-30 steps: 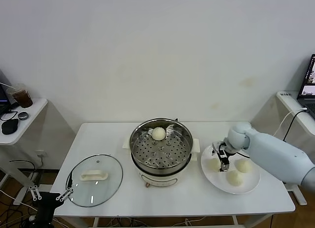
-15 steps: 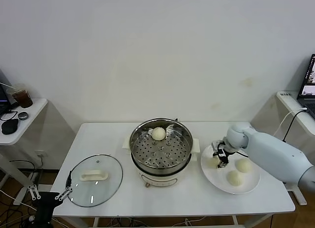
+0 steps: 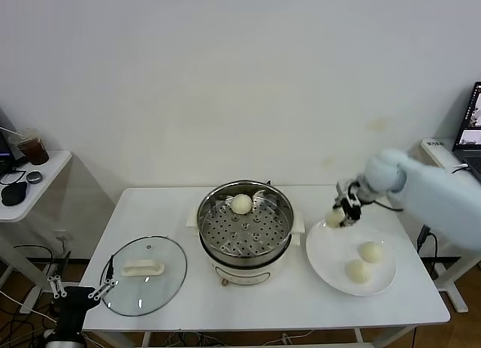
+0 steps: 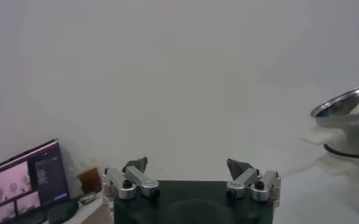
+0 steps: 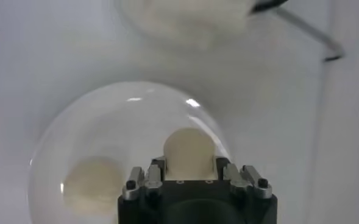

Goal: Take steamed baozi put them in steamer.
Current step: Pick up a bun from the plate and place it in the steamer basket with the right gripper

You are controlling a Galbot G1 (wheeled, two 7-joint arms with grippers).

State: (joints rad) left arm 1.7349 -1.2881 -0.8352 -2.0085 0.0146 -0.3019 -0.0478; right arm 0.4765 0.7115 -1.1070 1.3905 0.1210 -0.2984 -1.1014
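Observation:
I will release the held baozi from my right gripper on the steamer tray's edge [image 3: 215, 221] facing the glass lid.
My right gripper [image 3: 344, 210] is shut on one steamed baozi [image 3: 334, 219], a cream-white bun held in the air above the white plate's back edge, left of its middle. In the right wrist view that baozi [image 5: 189, 149] fills the gap in the right gripper [image 5: 189, 162]. The steel steamer holds one baozi [image 3: 241, 204] at the back of its perforated tray. Two more baozi [image 3: 370, 251] [image 3: 358, 270] lie on the plate [image 3: 327, 252]. My left gripper [image 3: 79, 292] hangs open and empty above the table's front left corner.
A round glass lid [image 3: 144, 273] with a white handle lies on the table left of the steamer. A side table [image 3: 34, 184] with a cup stands at far left, a shelf with a laptop [image 3: 472, 130] at far right.
The right gripper closed on a baozi on the plate, then lifted it up and back off the plate. Two baozi stay on the plate. The left arm barely moved.

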